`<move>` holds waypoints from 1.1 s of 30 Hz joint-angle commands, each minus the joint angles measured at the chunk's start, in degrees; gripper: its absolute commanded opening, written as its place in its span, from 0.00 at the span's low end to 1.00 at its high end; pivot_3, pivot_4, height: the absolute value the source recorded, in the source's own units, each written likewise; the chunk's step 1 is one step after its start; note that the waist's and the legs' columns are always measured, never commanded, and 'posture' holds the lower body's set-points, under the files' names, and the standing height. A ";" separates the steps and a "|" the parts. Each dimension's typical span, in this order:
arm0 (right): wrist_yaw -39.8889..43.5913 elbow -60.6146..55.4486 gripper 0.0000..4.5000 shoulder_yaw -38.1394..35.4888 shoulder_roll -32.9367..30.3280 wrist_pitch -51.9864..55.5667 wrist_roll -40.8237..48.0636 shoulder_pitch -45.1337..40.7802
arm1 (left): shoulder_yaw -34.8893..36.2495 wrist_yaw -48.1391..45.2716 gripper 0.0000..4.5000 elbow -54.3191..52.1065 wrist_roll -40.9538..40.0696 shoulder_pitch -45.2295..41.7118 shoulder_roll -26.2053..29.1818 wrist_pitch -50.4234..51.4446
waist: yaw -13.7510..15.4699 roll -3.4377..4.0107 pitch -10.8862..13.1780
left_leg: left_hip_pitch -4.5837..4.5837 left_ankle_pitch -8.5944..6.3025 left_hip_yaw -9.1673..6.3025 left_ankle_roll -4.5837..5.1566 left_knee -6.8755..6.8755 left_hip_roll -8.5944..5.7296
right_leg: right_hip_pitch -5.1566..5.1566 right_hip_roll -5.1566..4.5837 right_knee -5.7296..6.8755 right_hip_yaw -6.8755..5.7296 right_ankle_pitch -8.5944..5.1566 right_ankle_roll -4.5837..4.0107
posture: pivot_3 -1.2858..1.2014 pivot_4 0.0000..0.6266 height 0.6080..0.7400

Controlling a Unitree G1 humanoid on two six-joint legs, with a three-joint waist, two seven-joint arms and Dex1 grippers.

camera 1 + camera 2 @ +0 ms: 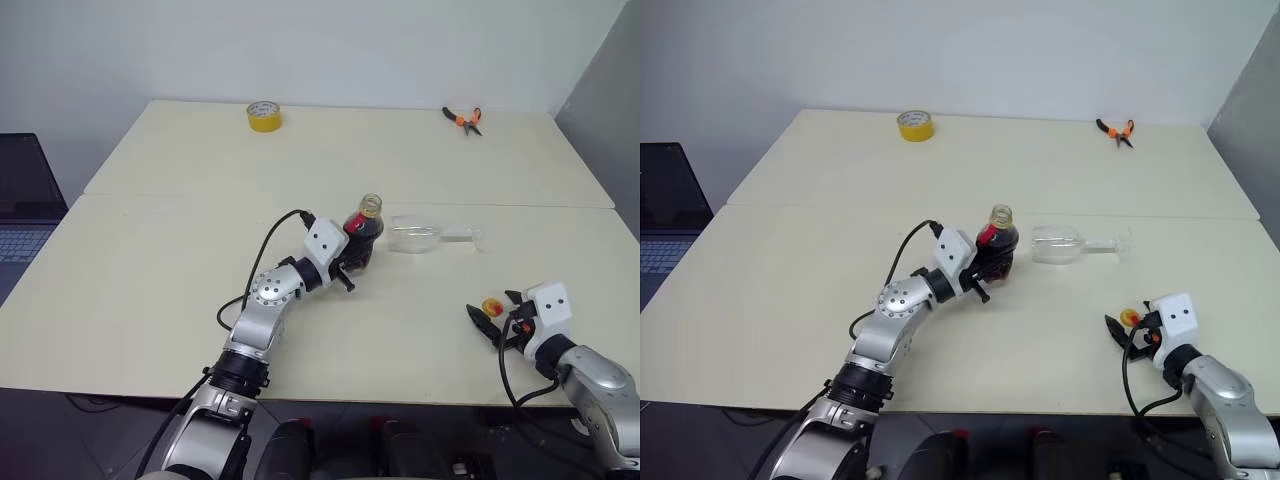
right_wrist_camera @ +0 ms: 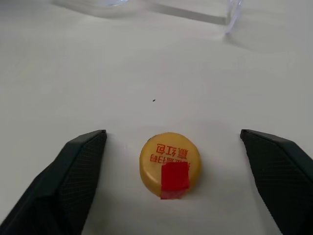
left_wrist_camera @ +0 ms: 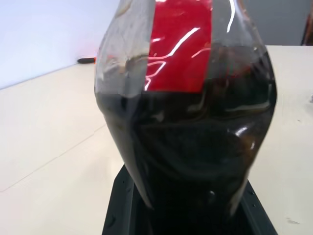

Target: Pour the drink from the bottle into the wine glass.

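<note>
I will set the bottle on the near side of the seam (image 1: 249,238) with my left gripper, level with the yellow tape roll.
The bottle (image 1: 365,230) stands upright at the table's middle with its neck open and no cap on it. The dark drink (image 3: 195,161) fills its lower part below the red label. My left gripper (image 1: 357,252) is shut on the bottle's body from the left. Just right of the bottle, the wine glass (image 1: 415,235) lies on its side, its bowl toward the bottle and its foot (image 1: 478,238) pointing right. Near the front right edge the yellow cap (image 2: 169,164) lies on the table between the wide-open fingers of my right gripper (image 1: 496,316), touching neither finger.
A yellow tape roll (image 1: 263,116) sits at the far edge, left of centre. Orange-handled pliers (image 1: 463,119) lie at the far right. A laptop (image 1: 25,200) stands off the table's left side. A seam (image 1: 200,196) crosses the tabletop behind the bottle.
</note>
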 commanded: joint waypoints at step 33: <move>4.39 -15.31 1.00 20.18 5.84 6.51 -0.46 -28.30 | 17.60 26.99 0.80 23.81 1.78 -6.08 4.16 -14.88 | 0.02 -0.12 0.04 | -0.05 0.01 -0.08 -0.03 0.09 -0.05 | -0.08 -0.11 0.15 -0.14 0.01 -0.01 | 0.52 0.24 1.00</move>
